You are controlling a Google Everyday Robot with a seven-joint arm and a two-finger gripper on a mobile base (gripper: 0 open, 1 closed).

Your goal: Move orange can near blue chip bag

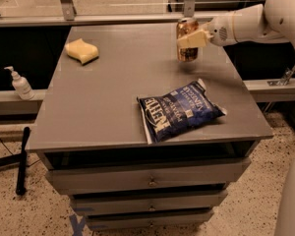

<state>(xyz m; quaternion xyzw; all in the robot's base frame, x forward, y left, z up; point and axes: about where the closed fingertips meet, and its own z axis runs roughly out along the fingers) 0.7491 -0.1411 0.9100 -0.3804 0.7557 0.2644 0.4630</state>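
I need to set the orange can, now held upright just above the grey table, down with my gripper on the table [206, 84] next to the back corner of the blue chip bag.
The orange can [186, 47] is held upright just above the back right of the grey table [113, 97], with a silver top. My gripper [191, 39] reaches in from the right on a white arm, and its pale fingers [192, 38] are closed around the can's middle. The blue chip bag [181, 111], navy with white "Kettle" lettering, lies flat near the table's front right, in front of the can and apart from it.
A yellow sponge [81, 51] lies at the table's back left. A soap dispenser bottle [20, 84] stands on a ledge left of the table. Drawers [147, 181] sit under the tabletop. A glass rail runs behind the table.
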